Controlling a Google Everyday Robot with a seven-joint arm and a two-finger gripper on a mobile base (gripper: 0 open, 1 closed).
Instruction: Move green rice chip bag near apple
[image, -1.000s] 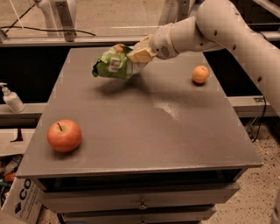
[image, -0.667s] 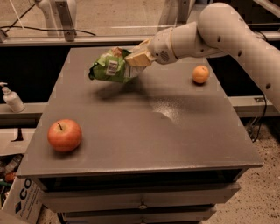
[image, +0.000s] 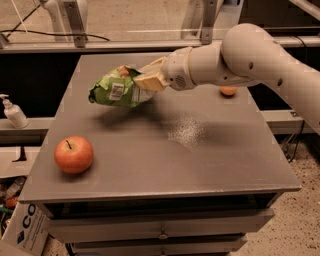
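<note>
I should release the green rice chip bag, now hanging in the air above the table, on the grey table (image: 106, 115) just behind the apple.
The green rice chip bag (image: 116, 90) is a crinkly bright green bag with a white barcode patch. It hangs in the air above the back left part of the grey table (image: 200, 160). My gripper (image: 145, 79) is shut on the bag's right end, its tan fingers (image: 150, 80) pinching it. The white arm reaches in from the right. The apple (image: 74, 154) is red-orange with a short dark stem. It sits on the table near the front left corner, well below and left of the bag.
A small orange fruit (image: 228, 90) lies at the back right, partly behind my arm. A white soap bottle (image: 14, 112) stands on a ledge left of the table. A cardboard box (image: 25, 230) sits on the floor at lower left. Drawers are under the tabletop.
My gripper has carried the bag to the left and toward the front of the table, nearer the apple. The apple and the orange fruit have not moved.
</note>
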